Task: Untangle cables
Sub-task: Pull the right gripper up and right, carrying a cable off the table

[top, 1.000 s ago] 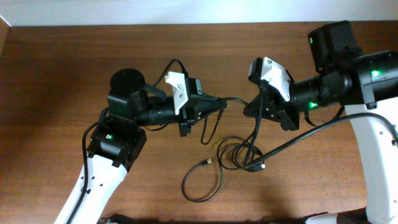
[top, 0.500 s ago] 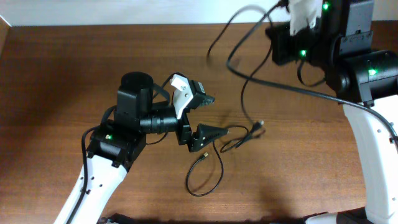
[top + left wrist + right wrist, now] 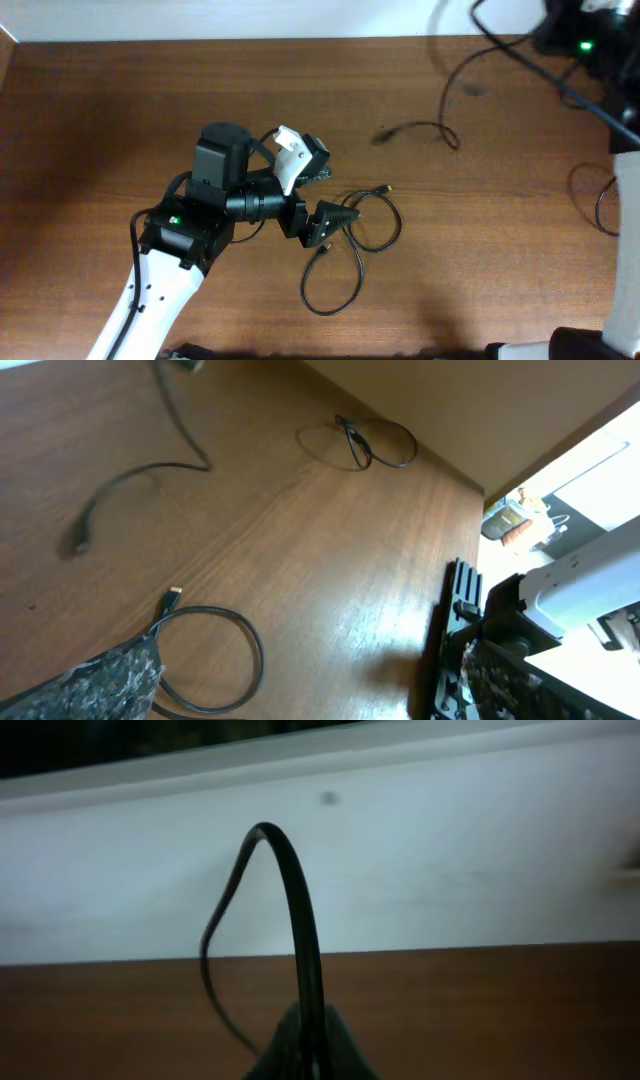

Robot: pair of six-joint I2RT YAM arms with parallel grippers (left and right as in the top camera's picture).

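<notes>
Next, my right gripper releases the cable on the table (image 3: 579,105) between the white wall and the single cable loop. The cable now arches up from its fingertips.
One black cable lies in two loops on the wooden table just right of my left gripper (image 3: 335,192), whose jaws stand wide open around nothing. In the left wrist view one loop (image 3: 235,660) with its plug lies beside the left finger (image 3: 105,680). My right gripper (image 3: 310,1055) is shut on another cable (image 3: 295,910), which arches up from its fingertips. Overhead, that cable (image 3: 440,130) trails blurred from the right arm (image 3: 575,30) in the top right corner down to a plug end above the table. A further cable loop (image 3: 603,200) lies at the right edge.
The table's far edge meets a white wall (image 3: 450,850). The left arm's wrist (image 3: 185,225) sits at centre left, and the right arm's white link (image 3: 625,250) runs down the right edge. The far loop (image 3: 375,440) lies near the table's edge.
My left gripper has opened and let go of its cable. The right gripper has swung up and back to the right, pulling one cable out of the bunch; the loops left behind shifted slightly.
</notes>
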